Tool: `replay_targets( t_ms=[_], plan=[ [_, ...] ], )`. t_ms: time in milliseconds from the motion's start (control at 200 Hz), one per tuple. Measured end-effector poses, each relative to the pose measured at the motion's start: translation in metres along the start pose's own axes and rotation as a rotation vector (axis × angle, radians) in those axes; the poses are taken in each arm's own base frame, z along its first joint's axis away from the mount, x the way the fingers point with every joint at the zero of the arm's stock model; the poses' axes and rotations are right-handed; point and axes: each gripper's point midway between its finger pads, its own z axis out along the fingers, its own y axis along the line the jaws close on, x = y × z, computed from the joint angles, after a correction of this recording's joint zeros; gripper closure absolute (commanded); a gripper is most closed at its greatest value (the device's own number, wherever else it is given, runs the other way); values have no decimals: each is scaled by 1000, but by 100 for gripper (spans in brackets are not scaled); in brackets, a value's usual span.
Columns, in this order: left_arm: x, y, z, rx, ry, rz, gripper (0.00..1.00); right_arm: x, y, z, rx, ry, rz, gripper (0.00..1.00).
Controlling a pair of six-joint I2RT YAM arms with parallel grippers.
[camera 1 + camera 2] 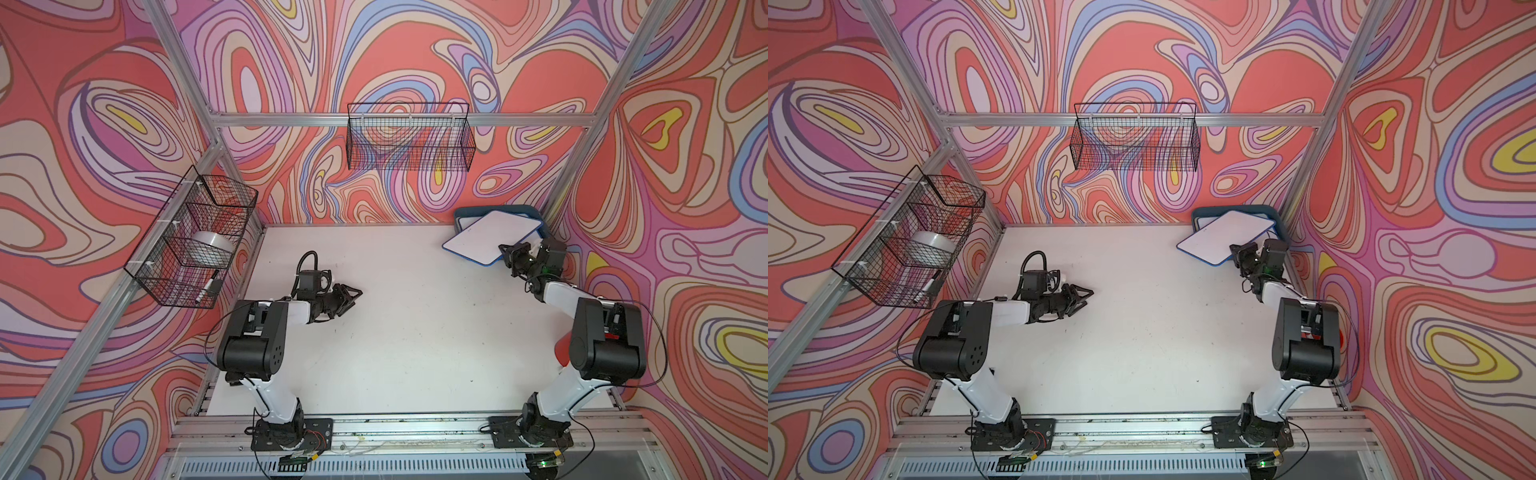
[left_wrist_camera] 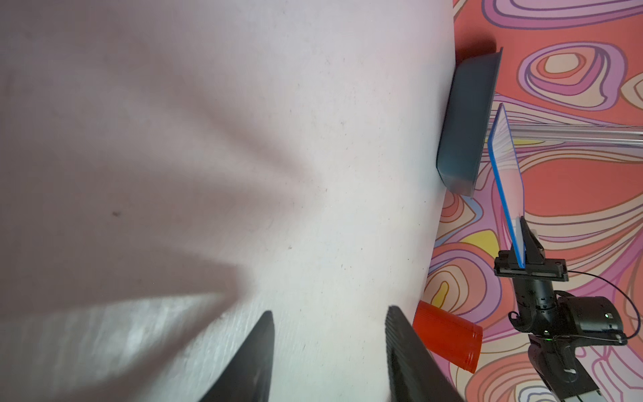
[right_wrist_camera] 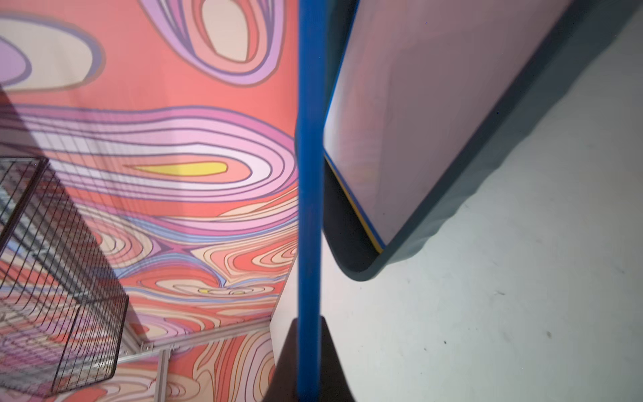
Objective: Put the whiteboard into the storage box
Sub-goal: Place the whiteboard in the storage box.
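My right gripper is going to let go of the whiteboard so it lies flat on the other white board inside the dark teal storage box [image 1: 503, 232]. The whiteboard now hangs partly over that box.
The whiteboard [image 1: 490, 241] [image 1: 1225, 239], white with a blue rim, is held tilted in the air by one long edge. My right gripper [image 1: 508, 249] [image 1: 1239, 249] is shut on it. It hangs partly over the storage box [image 1: 498, 209] [image 1: 1237, 209], a dark teal tray in the back right corner, without touching it. The right wrist view shows the whiteboard's blue edge [image 3: 309, 174] clamped in the right gripper [image 3: 309, 318], with the storage box [image 3: 487, 174] beyond holding another white board [image 3: 417, 121]. My left gripper [image 1: 355, 295] [image 2: 330, 310] is open and empty above the left part of the table.
A red cup [image 1: 561, 353] [image 2: 449, 339] stands by the right arm's elbow. One black wire basket [image 1: 409, 137] hangs on the back wall. Another [image 1: 195, 237] on the left wall holds a tape roll [image 1: 212, 247] and a marker [image 1: 208, 286]. Walls close in beside the box.
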Motion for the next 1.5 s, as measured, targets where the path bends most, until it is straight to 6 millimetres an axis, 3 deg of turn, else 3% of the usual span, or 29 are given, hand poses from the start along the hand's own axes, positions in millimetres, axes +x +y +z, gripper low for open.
replay_targets(
  t_ms=[556,761,1027,1503],
  plan=[
    [0,-10,-12,2,-37,46,52,-37,-22,-18,29,-278,119,100],
    [5,-3,-14,-13,-34,45,52,-48,-29,-24,67,-356,139,100],
    [6,-2,-14,-16,-31,48,52,-47,-43,-27,120,-369,154,99],
    [6,-2,-14,-14,-33,50,52,-34,-39,-7,56,-286,150,80]
  ],
)
